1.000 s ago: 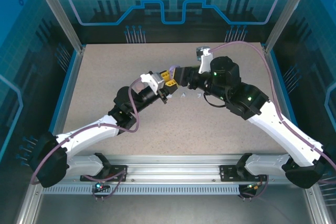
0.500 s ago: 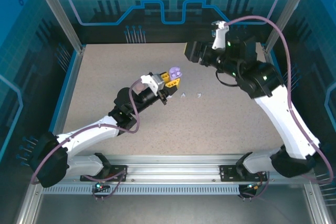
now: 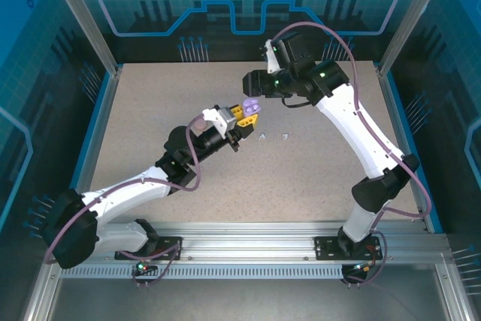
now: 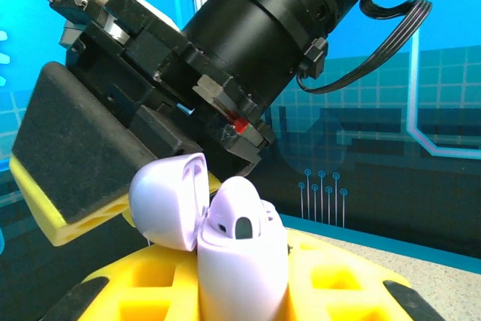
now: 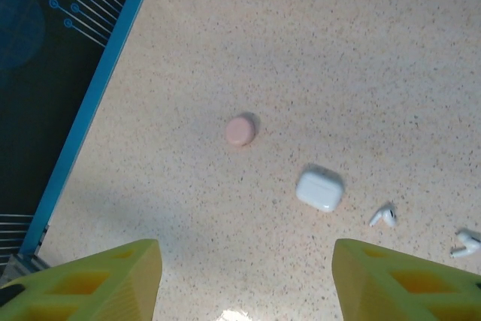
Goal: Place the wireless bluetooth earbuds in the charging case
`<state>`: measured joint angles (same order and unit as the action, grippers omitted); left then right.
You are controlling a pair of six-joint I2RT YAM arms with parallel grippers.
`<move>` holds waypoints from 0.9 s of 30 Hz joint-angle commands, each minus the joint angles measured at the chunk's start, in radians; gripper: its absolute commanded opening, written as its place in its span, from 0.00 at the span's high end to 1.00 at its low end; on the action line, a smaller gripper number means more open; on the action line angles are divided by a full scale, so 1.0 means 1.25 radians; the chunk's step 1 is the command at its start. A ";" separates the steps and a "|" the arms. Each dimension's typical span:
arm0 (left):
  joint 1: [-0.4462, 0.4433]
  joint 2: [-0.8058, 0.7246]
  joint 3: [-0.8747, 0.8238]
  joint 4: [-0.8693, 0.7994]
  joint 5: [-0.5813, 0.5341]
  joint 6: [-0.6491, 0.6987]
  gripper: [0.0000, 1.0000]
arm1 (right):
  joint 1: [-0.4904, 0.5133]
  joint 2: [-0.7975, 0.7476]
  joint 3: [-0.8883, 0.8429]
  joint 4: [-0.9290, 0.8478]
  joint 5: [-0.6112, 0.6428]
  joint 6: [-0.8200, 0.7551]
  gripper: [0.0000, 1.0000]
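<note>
My left gripper will set the purple charging case, now held upright with its lid open, down and let go of it on the speckled table (image 3: 198, 146), at a spot just in front of the small pink case.
My left gripper (image 3: 246, 113) is shut on a purple charging case (image 4: 242, 267), held upright between its yellow fingers (image 4: 353, 276). The case's lid (image 4: 167, 199) hangs open to the left, and a pale purple earbud (image 4: 237, 214) sits in the body. My right gripper (image 3: 252, 83) hovers just behind and above the case. It is open, with nothing between its yellow fingertips (image 5: 101, 282). Its black pad (image 4: 75, 148) looms close at the upper left in the left wrist view. Two white earbuds (image 3: 262, 137) (image 3: 285, 136) lie loose on the table; the right wrist view shows them too (image 5: 383, 216) (image 5: 467, 243).
A shut white case (image 5: 319, 189) and a small pink case (image 5: 240, 131) lie on the speckled table (image 5: 338, 50) below my right gripper. A blue rim (image 5: 90, 110) bounds the table's edge. Glass walls (image 3: 240, 5) enclose the workspace.
My right gripper left the purple case, pulled back a little to the right, then swung in again just behind it. The open case now shows in my left gripper, which stayed still.
</note>
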<state>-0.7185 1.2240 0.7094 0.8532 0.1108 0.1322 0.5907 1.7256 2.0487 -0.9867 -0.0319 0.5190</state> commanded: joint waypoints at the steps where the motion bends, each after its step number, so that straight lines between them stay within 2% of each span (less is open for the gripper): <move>1: -0.004 -0.010 -0.006 0.012 0.005 -0.001 1.00 | 0.017 -0.044 -0.012 -0.021 -0.022 -0.024 0.39; 13: -0.004 0.008 0.008 0.012 -0.022 -0.003 1.00 | 0.047 -0.232 -0.243 0.033 -0.016 0.012 0.44; 16: -0.003 0.009 0.004 0.000 -0.036 -0.027 1.00 | 0.025 -0.271 -0.276 0.050 0.045 0.053 0.39; 21: -0.004 -0.005 -0.055 -0.041 -0.156 -0.170 1.00 | -0.054 -0.354 -0.405 0.134 0.064 0.134 0.30; 24: 0.002 -0.027 -0.104 -0.115 -0.239 -0.282 1.00 | -0.061 -0.374 -0.475 0.168 0.050 0.166 0.29; 27: 0.030 -0.039 -0.150 -0.188 -0.272 -0.403 1.00 | -0.048 -0.380 -0.540 0.204 0.051 0.191 0.27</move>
<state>-0.7109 1.2064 0.5648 0.7155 -0.1158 -0.1673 0.5186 1.2530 1.4315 -0.7982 0.0334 0.7017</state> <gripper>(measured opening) 0.229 0.727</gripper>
